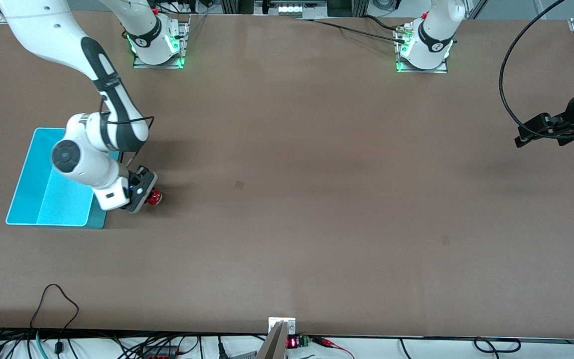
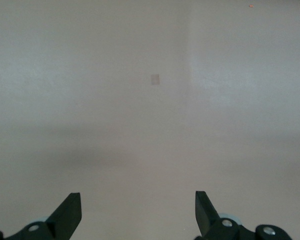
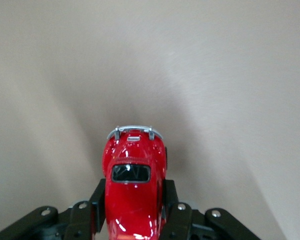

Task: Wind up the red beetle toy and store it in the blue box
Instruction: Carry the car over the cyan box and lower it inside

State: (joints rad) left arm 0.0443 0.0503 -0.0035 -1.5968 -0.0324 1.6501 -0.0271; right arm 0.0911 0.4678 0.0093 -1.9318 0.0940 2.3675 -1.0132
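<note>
My right gripper is to set the red beetle toy down. It will let go of it inside the blue box (image 1: 73, 165), toward the box's end closest to the robot bases.
The red beetle toy (image 1: 154, 198) is held above the brown table just beside the blue box (image 1: 48, 199), on the side toward the left arm's end. My right gripper (image 1: 147, 195) is shut on the toy, its two black fingers (image 3: 99, 200) pressed against the car's sides. In the right wrist view the glossy red beetle toy (image 3: 134, 185) fills the jaws, silver bumper pointing away. The blue box stands open, partly covered by my right arm. My left gripper (image 1: 528, 133) hangs open over the table's edge at the left arm's end, and its own view shows only bare table between the fingertips (image 2: 70, 207).
A small dark square mark (image 1: 239, 184) lies on the table mid-way between the arms. Cables and a small display (image 1: 292, 342) run along the table edge nearest the front camera. The robot bases (image 1: 157, 45) stand at the opposite edge.
</note>
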